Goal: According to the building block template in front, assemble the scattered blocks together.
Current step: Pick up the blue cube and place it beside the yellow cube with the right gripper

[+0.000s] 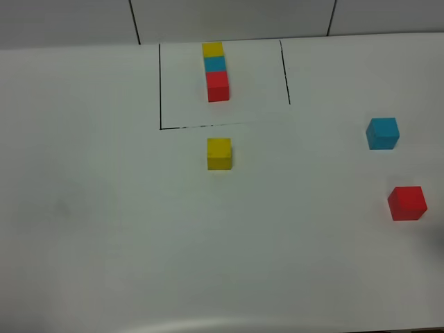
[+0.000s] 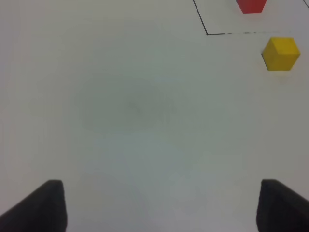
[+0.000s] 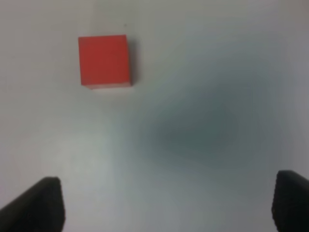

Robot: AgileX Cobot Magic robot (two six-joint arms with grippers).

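I need to close my right gripper on the opposite sides [image 1: 383, 134] of the loose cyan-blue cube, the one that is behind the loose red cube.
The template [image 1: 216, 70] is a row of yellow, cyan-blue and red cubes inside a black-lined rectangle at the table's back middle. The loose yellow cube [image 1: 219, 153] sits just in front of the outline and also shows in the left wrist view [image 2: 280, 53]. The loose cyan-blue cube [image 1: 383, 133] and the loose red cube [image 1: 407, 203] sit at the right. The red cube shows in the right wrist view [image 3: 105, 60]. My left gripper [image 2: 157, 208] and right gripper [image 3: 166, 205] are open and empty, above bare table. Neither gripper shows in the exterior view.
The white table [image 1: 104, 208] has its front edge along the bottom of the exterior view. The template's red cube [image 2: 251, 5] and a corner of the black outline [image 2: 207, 34] show in the left wrist view.
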